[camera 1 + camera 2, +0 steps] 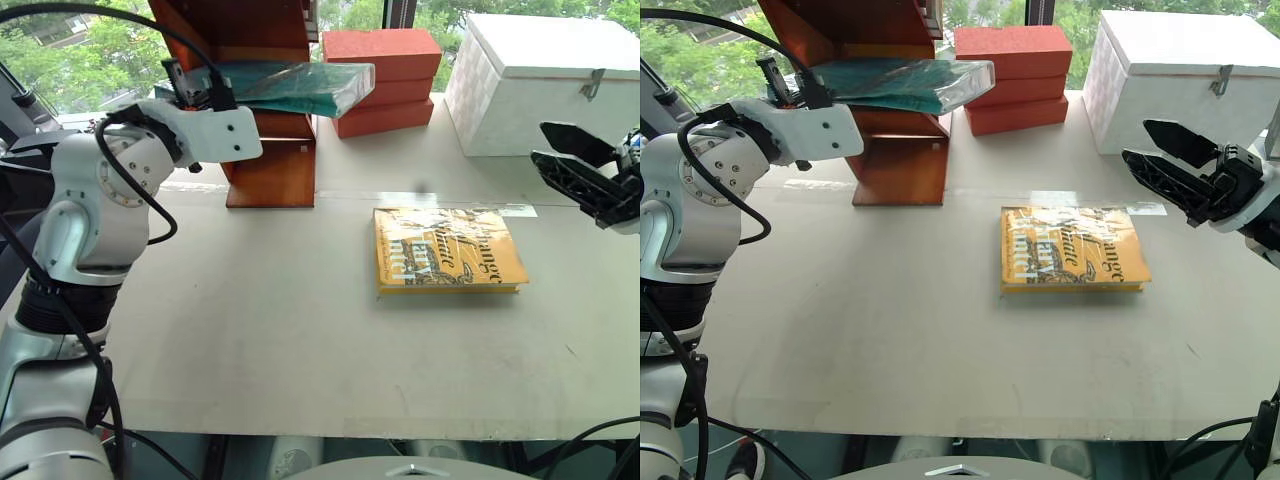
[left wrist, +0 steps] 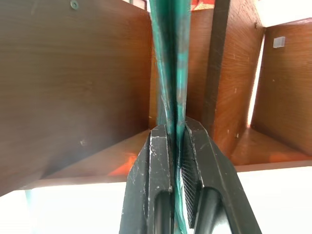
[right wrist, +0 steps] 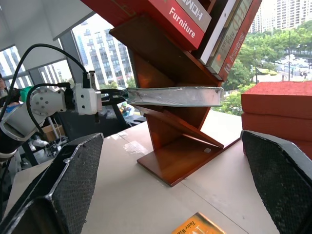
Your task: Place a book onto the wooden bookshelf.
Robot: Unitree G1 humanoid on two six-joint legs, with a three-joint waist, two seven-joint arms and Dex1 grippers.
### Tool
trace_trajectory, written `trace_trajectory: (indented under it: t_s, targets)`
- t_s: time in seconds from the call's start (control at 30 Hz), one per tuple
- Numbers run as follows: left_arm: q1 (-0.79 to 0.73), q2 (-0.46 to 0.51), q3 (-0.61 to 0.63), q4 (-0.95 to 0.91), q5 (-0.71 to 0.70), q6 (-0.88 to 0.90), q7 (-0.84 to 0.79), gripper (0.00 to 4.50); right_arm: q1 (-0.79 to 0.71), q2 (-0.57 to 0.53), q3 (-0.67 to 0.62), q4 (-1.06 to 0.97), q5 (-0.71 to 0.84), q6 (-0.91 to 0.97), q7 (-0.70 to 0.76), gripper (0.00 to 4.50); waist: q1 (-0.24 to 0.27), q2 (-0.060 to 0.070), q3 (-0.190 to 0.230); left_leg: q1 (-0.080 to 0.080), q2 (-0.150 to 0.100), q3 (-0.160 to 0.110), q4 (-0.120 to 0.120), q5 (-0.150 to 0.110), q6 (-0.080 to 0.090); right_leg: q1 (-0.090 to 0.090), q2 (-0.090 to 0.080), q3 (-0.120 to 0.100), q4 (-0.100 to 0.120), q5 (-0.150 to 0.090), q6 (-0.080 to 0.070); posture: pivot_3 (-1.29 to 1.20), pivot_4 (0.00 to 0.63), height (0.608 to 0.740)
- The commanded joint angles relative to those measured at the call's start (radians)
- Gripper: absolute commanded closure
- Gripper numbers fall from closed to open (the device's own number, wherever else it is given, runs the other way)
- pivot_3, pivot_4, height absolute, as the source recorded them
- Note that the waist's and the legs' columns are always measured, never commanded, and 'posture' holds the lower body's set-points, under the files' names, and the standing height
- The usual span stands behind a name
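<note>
The teal-green book sits crooked on the slanted shelf board; my left gripper will open, regrip the book's end (image 1: 246, 82) and turn it flush.
My left gripper (image 1: 203, 86) is shut on the left end of the book (image 1: 295, 87), a thick teal-green volume in wrinkled clear plastic. It holds the book flat and level in the air at the front of the wooden bookshelf (image 1: 272, 160), the right end reaching toward the bricks. In the left wrist view the fingers (image 2: 158, 161) clamp the book's edge (image 2: 170, 58) with the shelf's brown panels (image 2: 73, 87) close behind. My right gripper (image 1: 1162, 158) hangs open and empty over the table's right side, well away from the book.
A yellow-orange book (image 1: 447, 250) lies flat on the table's middle right. Stacked red-orange bricks (image 1: 385, 80) stand just right of the shelf, with a white box (image 1: 545, 85) beyond them. Slanted books (image 3: 195, 19) fill the shelf's upper part.
</note>
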Motion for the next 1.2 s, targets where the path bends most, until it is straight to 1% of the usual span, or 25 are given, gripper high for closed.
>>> trace_trajectory:
  t_s: [0.03,0.1,0.13,0.17,0.27,0.33,0.37,0.4,0.5,0.63,0.77,0.9,1.03,1.13,1.2]
  targets:
    - [0.012,0.014,0.031,0.0,0.017,0.042,-0.007,4.46,0.012,0.006,-0.028,-0.035,0.006,-0.018,-0.002,0.0,-0.001,0.0,0.0,0.0,0.0,0.0,0.0,0.0,0.0,0.0,0.0,0.0,0.001,0.0,0.0,0.0,0.15,0.74]
    - [0.011,0.007,0.033,0.0,0.02,0.059,-0.004,3.69,0.023,0.009,-0.033,-0.041,0.004,-0.02,-0.004,0.0,0.0,0.0,0.0,0.0,0.0,0.0,0.002,0.0,0.0,0.0,0.001,0.0,0.003,0.0,0.0,0.0,0.15,0.74]
    - [0.011,0.006,0.034,0.0,0.021,0.064,-0.003,3.46,0.027,0.009,-0.035,-0.043,0.004,-0.02,-0.005,0.0,0.0,0.0,0.0,0.001,0.0,0.0,0.002,0.0,0.0,0.0,0.001,0.0,0.003,0.0,0.0,0.0,0.15,0.74]
    - [0.013,0.006,0.034,-0.002,0.022,0.072,-0.002,3.08,0.03,0.008,-0.037,-0.044,0.004,-0.021,-0.006,0.0,0.001,0.0,0.0,0.0,0.0,0.0,0.003,0.0,0.0,0.0,0.001,0.0,0.004,0.0,0.0,0.0,0.15,0.74]
    - [0.02,0.004,0.039,-0.007,0.027,0.093,0.01,1.79,0.033,0.007,-0.042,-0.042,0.002,-0.026,-0.008,0.0,0.003,0.0,0.0,-0.001,0.0,0.0,0.005,0.0,0.0,0.0,0.0,0.0,0.004,0.0,0.0,0.0,0.15,0.74]
    - [0.024,0.003,0.045,-0.015,0.03,0.104,0.021,0.71,0.034,0.006,-0.043,-0.04,0.001,-0.028,-0.008,0.0,0.005,0.0,0.0,-0.001,0.0,0.0,0.005,0.0,0.0,0.0,0.0,0.0,0.003,0.0,0.0,0.0,0.15,0.74]
    - [0.026,0.004,0.047,-0.021,0.032,0.111,0.023,0.28,0.034,0.006,-0.043,-0.039,0.0,-0.029,-0.007,0.0,0.005,0.0,0.0,-0.001,0.0,0.0,0.005,0.0,0.0,0.0,0.0,0.0,0.003,0.0,0.0,0.0,0.15,0.74]
    - [0.028,0.004,0.049,-0.025,0.033,0.116,0.023,0.05,0.033,0.006,-0.042,-0.038,-0.001,-0.03,-0.006,0.0,0.006,0.0,0.0,-0.001,0.0,0.0,0.005,0.0,0.0,0.0,0.0,0.0,0.003,0.0,0.0,0.0,0.15,0.74]
    - [0.038,-0.007,0.071,-0.059,0.028,0.125,0.044,0.05,0.029,0.007,-0.037,-0.031,-0.007,-0.034,-0.003,0.0,0.007,0.0,0.0,-0.002,0.0,0.0,0.005,0.0,0.0,0.0,0.0,0.0,0.003,0.0,0.0,0.0,0.15,0.74]
    - [0.085,-0.047,0.11,-0.135,-0.003,0.156,0.049,0.05,0.023,0.005,-0.031,-0.022,-0.012,-0.039,0.002,0.0,0.006,0.0,0.0,-0.002,0.0,0.0,0.005,0.0,0.0,0.0,0.0,0.0,0.003,0.0,0.0,0.0,0.15,0.74]
    - [0.133,-0.055,0.116,-0.177,-0.008,0.1,0.076,0.05,0.018,0.004,-0.028,-0.012,-0.018,-0.04,0.008,0.0,0.006,0.0,0.0,-0.001,0.0,0.0,0.005,0.0,0.0,0.0,0.0,0.0,0.004,0.0,0.0,0.0,0.15,0.74]
    - [0.121,-0.046,0.091,-0.131,0.009,0.063,0.085,0.05,0.014,0.01,-0.023,-0.013,-0.024,-0.041,0.008,0.0,0.006,0.0,0.0,-0.001,0.0,-0.001,0.005,0.0,0.0,0.0,0.0,0.0,0.004,0.0,0.0,0.0,0.15,0.74]
    - [0.068,-0.055,0.041,-0.028,0.044,0.012,0.121,0.05,0.023,0.017,-0.026,-0.028,-0.024,-0.042,0.0,0.0,0.008,0.0,0.0,-0.001,0.0,0.0,0.005,0.0,0.0,0.0,0.0,0.0,0.004,0.0,0.0,0.0,0.15,0.74]
    - [0.051,-0.053,0.014,0.011,0.069,-0.03,0.141,0.05,0.033,0.02,-0.036,-0.041,-0.021,-0.041,-0.009,0.0,0.007,0.0,0.0,-0.001,0.0,0.0,0.005,0.0,0.0,0.0,0.0,0.0,0.004,0.0,0.0,0.0,0.15,0.74]
    - [0.032,-0.044,0.003,0.02,0.096,-0.053,0.155,0.53,0.04,0.02,-0.043,-0.05,-0.016,-0.039,-0.014,0.0,0.007,0.0,0.0,-0.002,0.0,0.0,0.005,0.0,0.0,0.0,0.0,0.0,0.004,0.0,0.0,0.0,0.15,0.74]
